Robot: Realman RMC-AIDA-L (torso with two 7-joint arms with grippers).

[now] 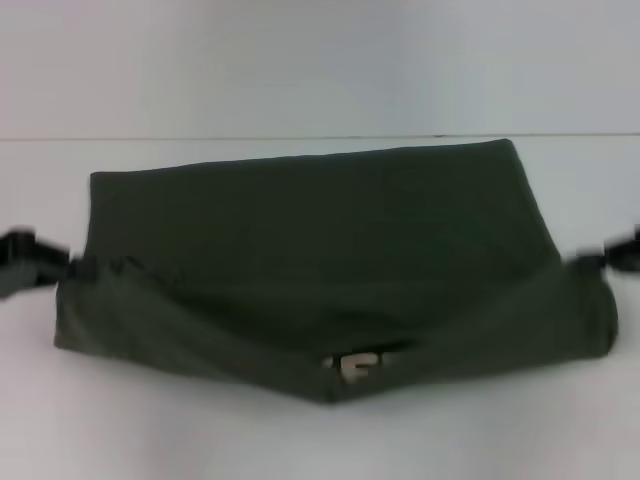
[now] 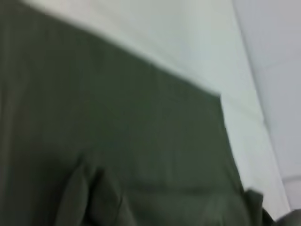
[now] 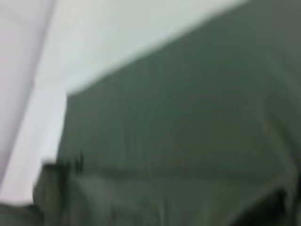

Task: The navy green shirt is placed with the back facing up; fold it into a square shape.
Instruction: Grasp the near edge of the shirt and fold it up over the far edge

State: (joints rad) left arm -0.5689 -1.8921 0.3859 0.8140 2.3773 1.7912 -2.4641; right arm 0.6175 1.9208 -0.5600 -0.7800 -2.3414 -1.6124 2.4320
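I need to let go of the shirt's near edge with my right gripper just past the shirt's far corner point(image 1: 523, 129) point(image 3: 47, 80) on its side.
The dark green shirt point(image 1: 320, 240) lies spread across the white table point(image 1: 300, 440), its plain back facing up. Its near edge is raised and turned over, sagging in the middle, where a bit of white lettering point(image 1: 355, 366) shows. My left gripper point(image 1: 70, 265) is at the fold's left end and my right gripper point(image 1: 590, 260) at its right end, each shut on the cloth there. The shirt point(image 2: 117, 141) fills most of the left wrist view, and the shirt point(image 3: 188, 132) also fills most of the right wrist view. Neither wrist view shows any fingers.
White tabletop surrounds the shirt on all sides. The table's far edge point(image 1: 300, 137) meets a pale wall behind it. Nothing else stands on the table.
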